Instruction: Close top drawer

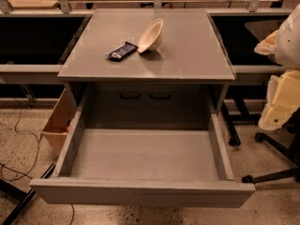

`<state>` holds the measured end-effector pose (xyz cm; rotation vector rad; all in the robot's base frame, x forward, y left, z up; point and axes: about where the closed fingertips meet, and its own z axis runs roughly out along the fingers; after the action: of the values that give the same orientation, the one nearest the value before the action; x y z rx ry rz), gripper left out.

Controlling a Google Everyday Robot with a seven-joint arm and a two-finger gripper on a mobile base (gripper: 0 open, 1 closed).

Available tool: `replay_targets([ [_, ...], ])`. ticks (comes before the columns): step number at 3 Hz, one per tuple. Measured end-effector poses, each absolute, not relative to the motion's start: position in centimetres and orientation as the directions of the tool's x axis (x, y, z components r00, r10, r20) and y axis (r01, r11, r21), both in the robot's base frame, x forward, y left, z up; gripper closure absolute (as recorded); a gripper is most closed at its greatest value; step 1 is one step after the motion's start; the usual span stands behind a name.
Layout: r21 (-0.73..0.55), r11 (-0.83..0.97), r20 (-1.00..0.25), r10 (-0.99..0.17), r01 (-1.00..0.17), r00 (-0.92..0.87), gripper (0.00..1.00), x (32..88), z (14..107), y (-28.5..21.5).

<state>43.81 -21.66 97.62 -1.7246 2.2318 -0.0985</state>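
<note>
The top drawer has a front panel. My gripper will next close in the air, and only then go down to the front panel's top edge (pixel 198 181), at the end near the chair legs.
The top drawer (pixel 143 193) is pulled far out of the grey cabinet (pixel 145 74). Its deep grey box is empty and its tall plain front panel faces me at the bottom of the view. My gripper (pixel 280 102) shows as cream-coloured parts at the right edge, beside the drawer's right side and apart from it, level with the cabinet top's front edge. It holds nothing that I can see.
A tilted white bowl (pixel 152 34) and a dark snack packet (pixel 122 50) lie on the cabinet top. A cardboard box (pixel 58 121) stands on the floor left of the drawer. Chair legs with castors (pixel 269 172) stand at the right. Cables (pixel 18 163) run over the floor at the left.
</note>
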Motion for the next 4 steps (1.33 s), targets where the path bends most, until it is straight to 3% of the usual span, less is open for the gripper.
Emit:
replay_targets([
  [2,-0.258,0.267,-0.174,-0.958,-0.928,-0.228,0.00,43.9,97.7,-21.6],
  [3,-0.263,0.280,-0.236,-0.947,-0.923,-0.220,0.16,43.4,97.5,-21.6],
  [4,-0.254,0.283,-0.318,-0.928,-0.925,-0.196,0.40,42.3,96.3,-20.7],
])
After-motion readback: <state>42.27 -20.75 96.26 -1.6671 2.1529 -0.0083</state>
